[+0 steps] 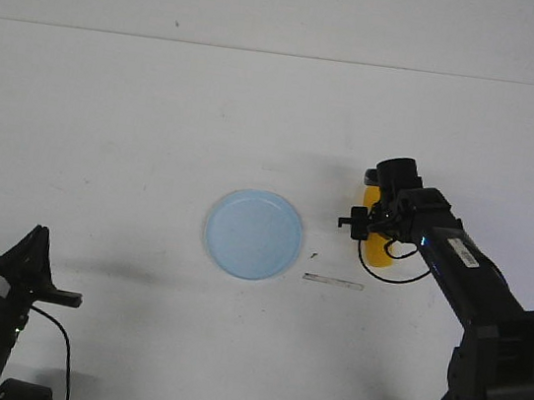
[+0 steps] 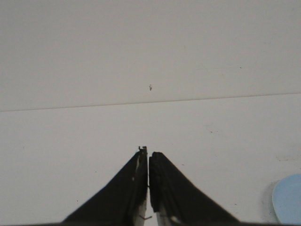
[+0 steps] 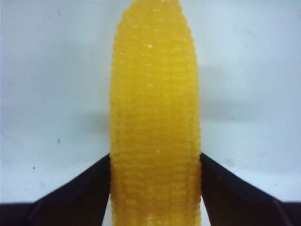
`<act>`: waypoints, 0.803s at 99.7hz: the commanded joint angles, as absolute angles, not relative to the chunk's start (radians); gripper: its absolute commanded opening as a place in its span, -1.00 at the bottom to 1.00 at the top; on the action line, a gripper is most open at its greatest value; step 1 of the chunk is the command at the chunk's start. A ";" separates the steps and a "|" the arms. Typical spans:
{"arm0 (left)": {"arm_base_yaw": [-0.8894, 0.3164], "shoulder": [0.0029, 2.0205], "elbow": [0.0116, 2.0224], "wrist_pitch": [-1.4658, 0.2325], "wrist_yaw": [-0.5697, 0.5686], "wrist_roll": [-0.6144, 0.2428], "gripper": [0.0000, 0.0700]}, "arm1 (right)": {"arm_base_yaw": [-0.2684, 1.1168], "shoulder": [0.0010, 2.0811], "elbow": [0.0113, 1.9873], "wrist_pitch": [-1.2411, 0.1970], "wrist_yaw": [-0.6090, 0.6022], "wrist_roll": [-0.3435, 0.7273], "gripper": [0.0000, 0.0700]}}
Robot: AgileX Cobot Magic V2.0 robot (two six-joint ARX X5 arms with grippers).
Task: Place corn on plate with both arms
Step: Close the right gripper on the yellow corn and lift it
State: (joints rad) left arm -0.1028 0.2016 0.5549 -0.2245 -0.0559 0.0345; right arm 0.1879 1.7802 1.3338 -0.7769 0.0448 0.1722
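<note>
Next, my right gripper needs to carry the yellow corn over to the light-blue plate (image 1: 257, 235); it's too early to let go of it.
The bright yellow corn (image 3: 155, 94) lies lengthwise between the two black fingers of my right gripper (image 3: 155, 162), which press on both its sides. In the front view the corn (image 1: 378, 254) shows just right of the pale light-blue plate (image 1: 253, 235), partly hidden under the right gripper (image 1: 374, 230). I cannot tell whether the corn is off the table. My left gripper (image 1: 39, 233) is at the near left, far from the plate, its jaws together and empty (image 2: 148, 153). An edge of the plate (image 2: 288, 200) shows in the left wrist view.
A thin pale strip (image 1: 332, 282) lies on the white table just in front of the corn, right of the plate. A small dark speck (image 1: 314, 256) sits by the plate's rim. The table's far edge (image 1: 287, 56) meets a white wall.
</note>
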 commanded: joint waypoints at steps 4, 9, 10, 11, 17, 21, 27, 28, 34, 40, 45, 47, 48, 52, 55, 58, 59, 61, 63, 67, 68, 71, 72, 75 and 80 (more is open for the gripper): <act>-0.105 0.200 0.561 -0.209 -0.060 0.033 -1.00 | 0.190 1.801 1.356 -0.774 0.042 0.166 -0.03; -0.105 0.200 0.561 -0.209 -0.060 0.033 -1.00 | 0.190 1.801 1.356 -0.773 0.042 0.166 -0.03; -0.105 0.200 0.561 -0.209 -0.060 0.033 -1.00 | 0.190 1.801 1.356 -0.773 0.042 0.166 -0.03; -0.105 0.200 0.561 -0.209 -0.060 0.033 -1.00 | 0.190 1.801 1.356 -0.773 0.042 0.166 -0.03; -0.105 0.200 0.561 -0.209 -0.060 0.033 -1.00 | 0.190 1.801 1.356 -0.772 0.042 0.166 -0.03; -0.105 0.200 0.561 -0.209 -0.060 0.033 -1.00 | 0.190 1.798 1.356 -0.773 0.042 0.166 -0.03; -0.105 0.200 0.561 -0.209 -0.060 0.033 -1.00 | 0.190 1.786 1.357 -0.775 0.042 0.167 -0.03; -0.105 0.200 0.561 -0.209 -0.060 0.033 -1.00 | 0.190 1.783 1.357 -0.775 0.042 0.167 -0.03; -0.105 0.200 0.561 -0.209 -0.060 0.033 -1.00 | 0.190 1.766 1.361 -0.774 0.042 0.167 -0.03; -0.105 0.200 0.561 -0.209 -0.060 0.034 -1.00 | 0.191 1.745 1.366 -0.772 0.041 0.168 -0.03; -0.105 0.200 0.561 -0.209 -0.060 0.033 -1.00 | 0.196 1.730 1.373 -0.770 0.035 0.167 -0.03; -0.105 0.200 0.561 -0.209 -0.060 0.033 -1.00 | 0.199 1.725 1.375 -0.770 0.029 0.167 -0.03; -0.105 0.200 0.561 -0.209 -0.060 0.033 -1.00 | 0.201 1.722 1.376 -0.769 0.025 0.167 -0.03; -0.105 0.200 0.561 -0.209 -0.060 0.033 -1.00 | 0.210 1.710 1.377 -0.762 0.004 0.168 -0.03; -0.105 0.200 0.561 -0.209 -0.060 0.033 -1.00 | 0.217 1.705 1.377 -0.755 -0.018 0.168 -0.03; -0.105 0.200 0.561 -0.209 -0.060 0.033 -1.00 | 0.224 1.701 1.377 -0.750 -0.044 0.168 -0.03; -0.105 0.200 0.561 -0.209 -0.060 0.033 -1.00 | 0.227 1.701 1.377 -0.747 -0.054 0.168 -0.03; -0.105 0.200 0.561 -0.209 -0.060 0.033 -1.00 | 0.233 1.700 1.377 -0.743 -0.075 0.168 -0.03; -0.105 0.200 0.561 -0.209 -0.060 0.033 -1.00 | 0.239 1.700 1.377 -0.740 -0.097 0.168 -0.03; -0.105 0.200 0.561 -0.209 -0.060 0.033 -1.00 | 0.253 1.700 1.377 -0.735 -0.148 0.168 -0.03; -0.105 0.200 0.561 -0.209 -0.060 0.033 -1.00 | 0.257 1.700 1.377 -0.733 -0.161 0.168 -0.03; -0.105 0.200 0.561 -0.209 -0.060 0.034 -1.00 | 0.270 1.700 1.377 -0.729 -0.202 0.168 -0.03; -0.105 0.200 0.561 -0.209 -0.060 0.033 -1.00 | 0.274 1.700 1.377 -0.726 -0.216 0.168 -0.03; -0.105 0.200 0.561 -0.209 -0.060 0.033 -1.00 | 0.288 1.702 1.377 -0.718 -0.257 0.168 -0.03; -0.105 0.200 0.561 -0.209 -0.060 0.034 -1.00 | 0.316 1.704 1.376 -0.698 -0.325 0.168 -0.03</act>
State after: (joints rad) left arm -0.1028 0.2016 0.5549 -0.2249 -0.0559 0.0345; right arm 0.2840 1.6840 1.3613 -0.7273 -0.2409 0.1722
